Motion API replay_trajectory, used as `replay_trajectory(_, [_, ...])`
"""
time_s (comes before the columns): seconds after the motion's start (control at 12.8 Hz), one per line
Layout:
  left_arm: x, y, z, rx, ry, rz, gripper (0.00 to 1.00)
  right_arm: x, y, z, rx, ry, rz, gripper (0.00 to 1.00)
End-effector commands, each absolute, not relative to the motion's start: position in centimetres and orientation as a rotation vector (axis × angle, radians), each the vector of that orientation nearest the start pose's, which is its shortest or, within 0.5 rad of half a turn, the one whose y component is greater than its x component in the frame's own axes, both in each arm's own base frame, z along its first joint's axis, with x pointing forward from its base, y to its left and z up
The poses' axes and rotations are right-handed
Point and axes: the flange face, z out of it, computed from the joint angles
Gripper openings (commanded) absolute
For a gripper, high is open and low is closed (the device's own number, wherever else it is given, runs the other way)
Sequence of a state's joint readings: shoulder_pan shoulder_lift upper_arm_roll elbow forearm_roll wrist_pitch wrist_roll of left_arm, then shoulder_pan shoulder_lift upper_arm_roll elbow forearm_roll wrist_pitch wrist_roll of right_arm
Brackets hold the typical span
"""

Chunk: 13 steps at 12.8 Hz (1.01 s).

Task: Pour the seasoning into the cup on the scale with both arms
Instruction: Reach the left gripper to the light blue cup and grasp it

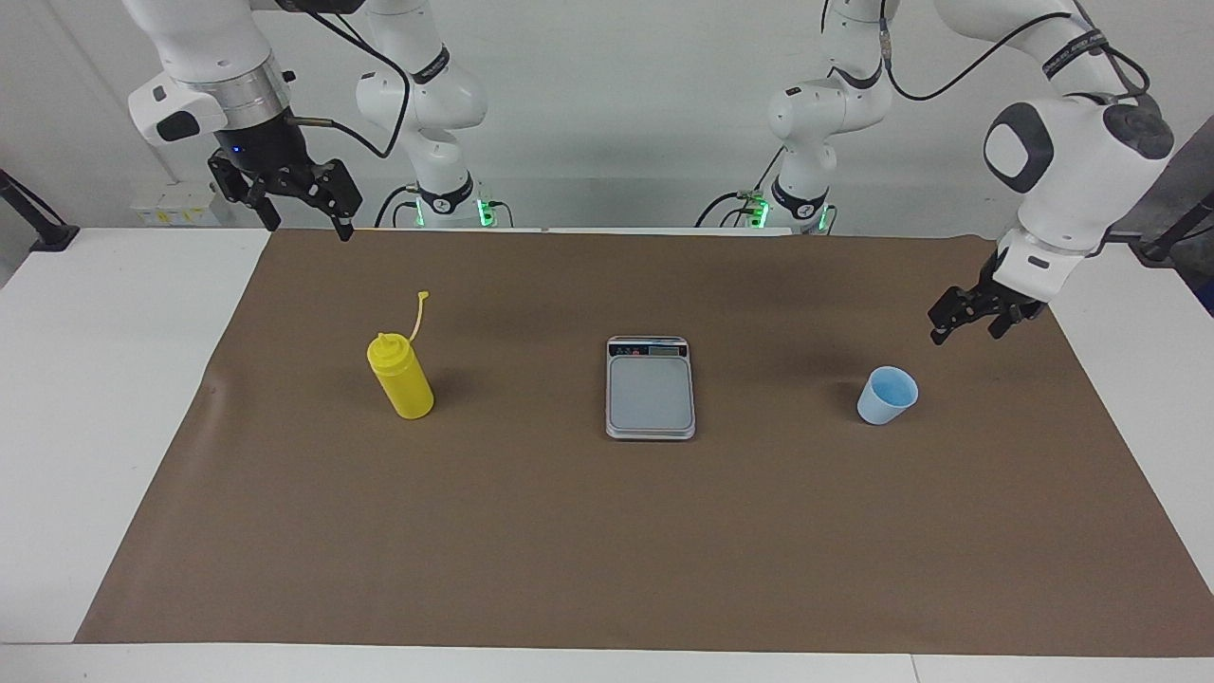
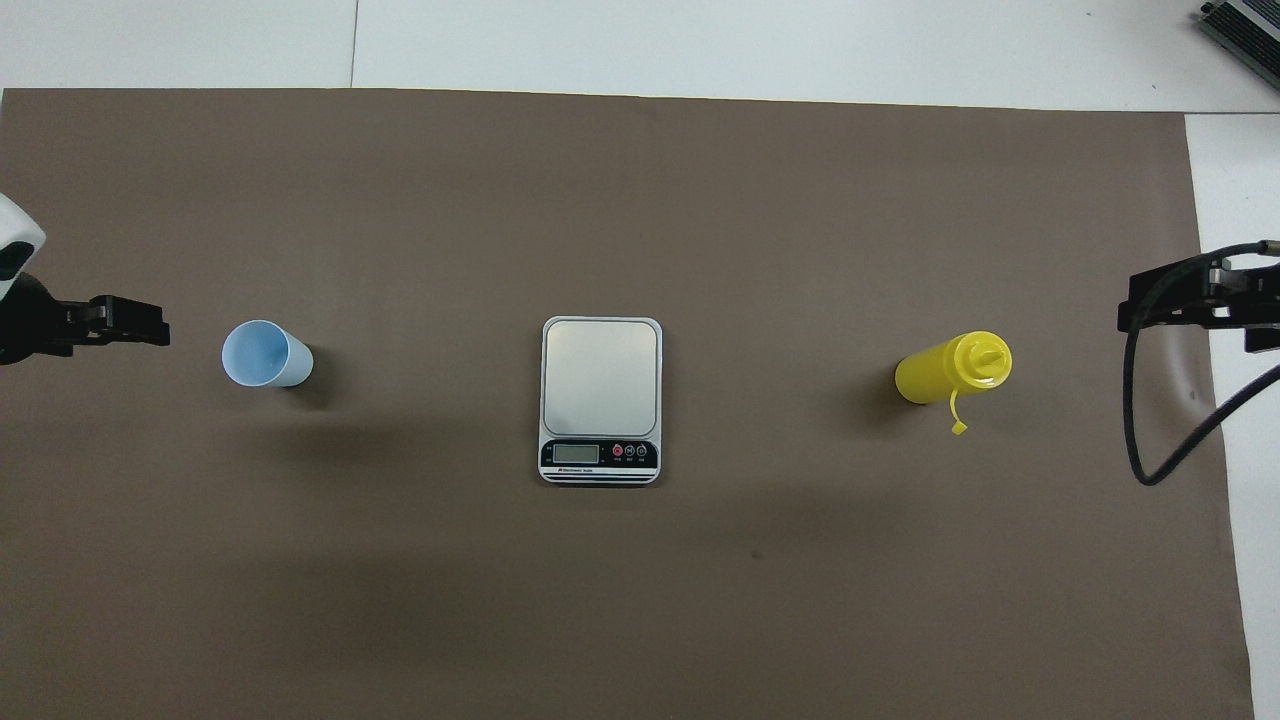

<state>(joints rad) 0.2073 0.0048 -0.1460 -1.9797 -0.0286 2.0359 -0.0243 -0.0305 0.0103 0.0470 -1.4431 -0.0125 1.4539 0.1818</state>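
Next, I bring my left gripper to the light-blue cup and close it on the rim [image 2: 227,354], on the side that faces away from the scale.
The yellow seasoning bottle [image 1: 401,378] stands upright on the brown mat toward the right arm's end, its cap strap hanging loose; it also shows in the overhead view [image 2: 950,370]. The light-blue cup [image 1: 888,395] stands on the mat toward the left arm's end [image 2: 265,355], not on the scale. The silver-grey scale [image 1: 650,387] lies in the middle with a bare plate [image 2: 600,375]. My left gripper [image 1: 967,330] [image 2: 155,325] is open and empty, low in the air beside the cup. My right gripper [image 1: 305,220] is open and empty, high over the mat's side edge.
The brown mat [image 1: 607,550] covers most of the white table. The scale's display strip [image 2: 600,455] faces the robots. A black cable loop [image 2: 1170,440] hangs from the right arm over the mat's edge.
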Motion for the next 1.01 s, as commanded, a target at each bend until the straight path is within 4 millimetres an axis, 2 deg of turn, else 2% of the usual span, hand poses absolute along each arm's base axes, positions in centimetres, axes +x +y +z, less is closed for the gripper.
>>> replay_trajectory(0.0, [56.5,2.8,42.8,-3.173,-0.256,-0.124,1.0,54.3,0.5,66.5,-3.133,0.263,0.024,1.0])
replay_trajectory(0.23, [55.0,2.6,38.9,-3.168,-0.291,-0.13,1.0,54.3,0.3,66.5,-3.133,0.26,0.026,1.0])
replay_trajectory(0.39, [55.4,2.4,37.2,-3.172,-0.317,-0.113,1.0,54.4,0.3,66.6,-3.131,0.26,0.019,1.0])
replay_trajectory(0.62, [55.5,2.0,36.3,-3.163,-0.434,-0.112,1.0,54.6,0.9,66.5,-3.132,0.248,0.01,1.0])
replay_trajectory(0.78, [55.7,1.6,34.9,-3.165,-0.516,-0.086,1.0,54.8,0.9,65.9,-3.133,0.253,0.005,1.0])
replay_trajectory(0.86, [55.8,0.5,34.5,-3.168,-0.541,-0.083,1.0,54.8,1.0,65.6,-3.133,0.248,-0.003,1.0])
replay_trajectory(0.94, [55.7,0.4,34.3,-3.169,-0.542,-0.075,0.92,54.8,1.1,65.7,-3.132,0.255,-0.003,1.0])
